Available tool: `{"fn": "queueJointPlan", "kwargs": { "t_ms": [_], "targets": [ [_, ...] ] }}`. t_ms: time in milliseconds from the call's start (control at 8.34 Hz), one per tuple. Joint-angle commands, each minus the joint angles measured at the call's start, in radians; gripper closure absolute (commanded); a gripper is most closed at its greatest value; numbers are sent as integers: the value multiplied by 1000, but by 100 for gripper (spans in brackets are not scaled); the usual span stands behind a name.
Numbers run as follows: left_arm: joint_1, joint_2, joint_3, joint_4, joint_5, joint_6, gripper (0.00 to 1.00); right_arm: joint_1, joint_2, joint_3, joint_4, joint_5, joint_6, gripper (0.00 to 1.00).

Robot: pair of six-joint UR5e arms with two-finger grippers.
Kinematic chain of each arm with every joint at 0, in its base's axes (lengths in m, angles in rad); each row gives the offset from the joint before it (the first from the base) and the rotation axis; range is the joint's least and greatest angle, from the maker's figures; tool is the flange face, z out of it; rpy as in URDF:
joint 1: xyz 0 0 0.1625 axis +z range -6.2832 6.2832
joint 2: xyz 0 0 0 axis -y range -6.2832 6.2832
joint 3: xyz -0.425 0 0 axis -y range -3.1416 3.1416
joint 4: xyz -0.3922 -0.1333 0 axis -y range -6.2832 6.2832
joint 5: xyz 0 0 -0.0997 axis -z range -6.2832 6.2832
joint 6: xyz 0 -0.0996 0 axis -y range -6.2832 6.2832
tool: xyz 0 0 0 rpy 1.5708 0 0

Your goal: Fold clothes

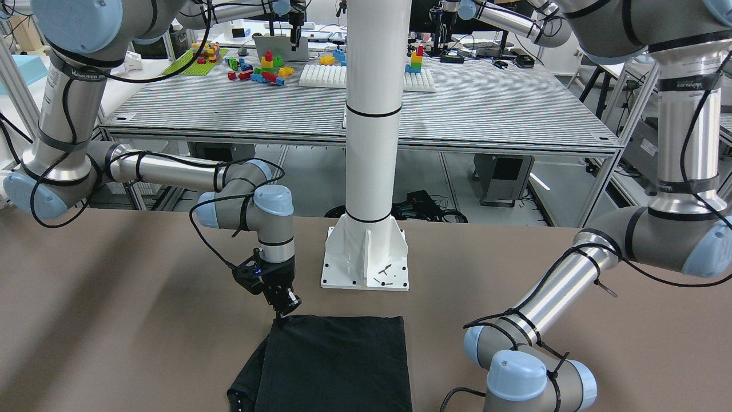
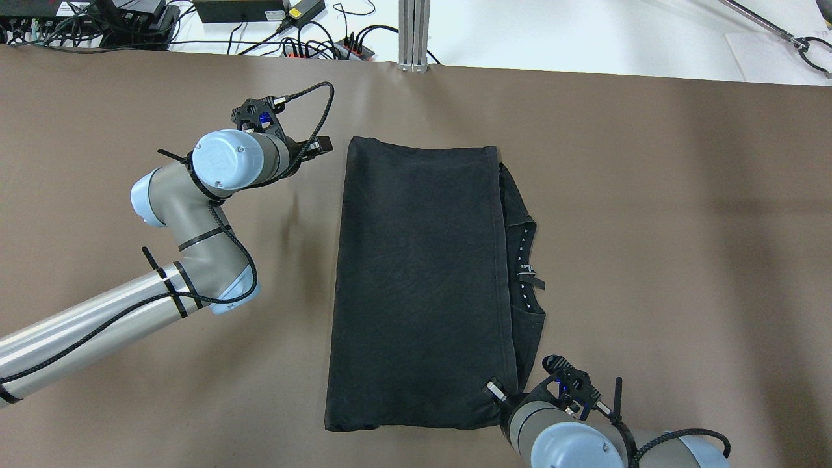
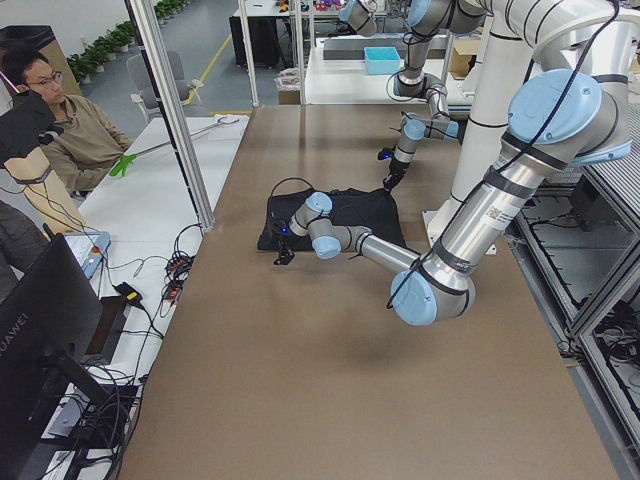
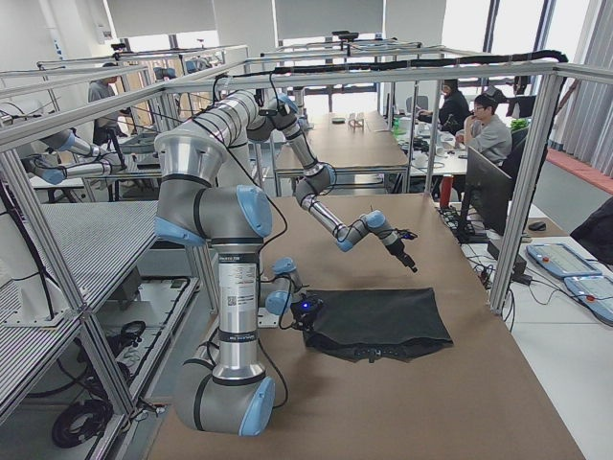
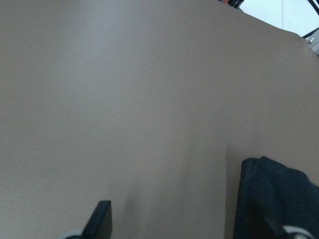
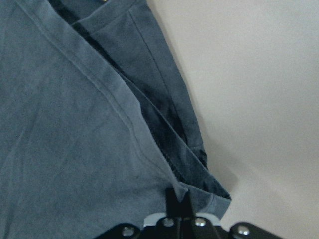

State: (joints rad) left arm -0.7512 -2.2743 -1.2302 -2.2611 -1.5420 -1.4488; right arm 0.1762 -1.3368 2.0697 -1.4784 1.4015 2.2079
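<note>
The robot's right gripper pinches the top layer of the black garment while the bottom layer's corner sticks out beside the fingers, so it should open and take both layers (image 6: 195, 188).
The black garment (image 2: 422, 279) lies flat on the brown table, folded lengthwise, with its collar and label showing at its right edge (image 2: 525, 260). My left gripper (image 2: 322, 146) is open beside the garment's far left corner. In the left wrist view (image 5: 197, 226) one finger (image 5: 99, 219) is over bare table and the other is over the cloth (image 5: 274, 199). My right gripper (image 2: 497, 391) is shut on the garment's near right corner. The right wrist view shows its fingers (image 6: 177, 201) pinching the hemmed layers (image 6: 89, 124). It also shows in the front view (image 1: 284, 309).
The white pole's base (image 1: 366, 260) stands on the table just behind the garment (image 1: 337, 366). Cables and power strips (image 2: 312, 45) lie past the table's far edge. An operator (image 3: 60, 130) sits beyond that edge. Bare brown table (image 2: 682, 227) surrounds the garment.
</note>
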Motion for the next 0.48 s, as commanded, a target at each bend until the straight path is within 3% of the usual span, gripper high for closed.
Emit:
{"fn": "queueJointPlan", "kwargs": {
  "t_ms": [0,120,360],
  "targets": [
    [0,7,-2,0,0,-2,6,23,7,-68,7,-3,-17,58],
    [0,9,-2,0,5,-11,6,23,8,-68,7,-1,-27,50],
    [24,4,0,0,34,-19,6,23,7,-68,4,2,-28,45]
  ]
}}
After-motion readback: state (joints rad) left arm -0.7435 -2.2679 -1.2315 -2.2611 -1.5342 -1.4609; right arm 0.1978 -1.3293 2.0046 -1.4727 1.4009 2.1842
